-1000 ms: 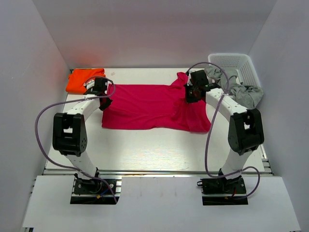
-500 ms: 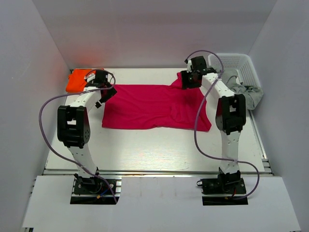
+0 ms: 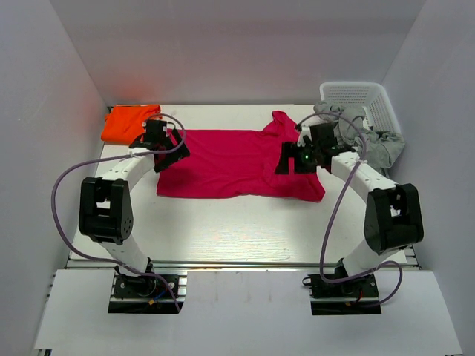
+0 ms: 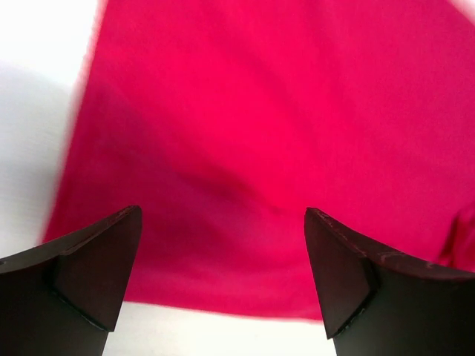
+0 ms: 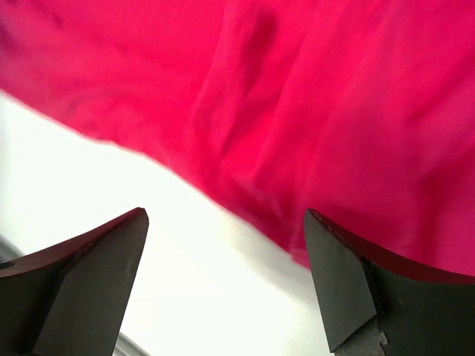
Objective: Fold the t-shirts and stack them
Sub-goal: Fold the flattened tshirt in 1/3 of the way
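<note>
The robot's left gripper will close on the magenta-red t-shirt's back corner [image 3: 172, 133], the one closest to the folded orange t-shirt.
The magenta-red t-shirt [image 3: 230, 163] lies spread flat on the white table, folded into a wide band. A folded bright orange t-shirt [image 3: 128, 121] rests at the back left corner. My left gripper [image 3: 172, 150] hovers open over the red shirt's left edge; the left wrist view shows red cloth [image 4: 252, 133] between wide-apart fingers [image 4: 96, 259], nothing held. My right gripper [image 3: 288, 159] hangs open above the shirt's right part; in the right wrist view the red cloth [image 5: 312, 111] and bare table show between its fingertips [image 5: 341, 274].
A white plastic basket [image 3: 367, 104] stands at the back right with grey cloth [image 3: 375, 144] spilling over its rim. White walls close in the left, back and right. The table's front strip [image 3: 237, 237] lies between the arms' bases.
Both grippers have opened and let go of the red shirt. The right arm went toward the back, then came forward over the shirt's right part. The shirt now lies flatter.
</note>
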Robot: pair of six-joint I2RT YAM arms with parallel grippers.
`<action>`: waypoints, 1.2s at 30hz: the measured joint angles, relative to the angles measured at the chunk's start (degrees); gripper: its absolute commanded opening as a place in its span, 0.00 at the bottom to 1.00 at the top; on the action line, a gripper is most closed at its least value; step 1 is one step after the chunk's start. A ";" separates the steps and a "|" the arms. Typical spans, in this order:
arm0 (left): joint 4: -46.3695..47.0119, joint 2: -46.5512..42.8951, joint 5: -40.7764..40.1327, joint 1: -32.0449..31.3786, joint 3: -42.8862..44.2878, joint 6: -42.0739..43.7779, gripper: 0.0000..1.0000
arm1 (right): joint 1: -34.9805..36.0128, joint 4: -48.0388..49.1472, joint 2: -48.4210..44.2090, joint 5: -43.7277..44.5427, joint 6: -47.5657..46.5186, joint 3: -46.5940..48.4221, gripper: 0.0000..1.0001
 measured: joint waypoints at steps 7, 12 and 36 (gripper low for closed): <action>2.93 0.59 5.33 -1.55 -7.28 1.79 1.00 | 0.20 2.86 4.11 -6.43 1.95 -4.63 0.90; 3.34 1.20 6.14 -0.90 -9.55 2.10 1.00 | -0.09 4.35 7.26 -4.94 3.50 -4.70 0.90; 3.85 1.31 0.02 -0.46 -10.75 2.95 1.00 | -6.29 1.53 0.09 6.84 4.61 -2.19 0.90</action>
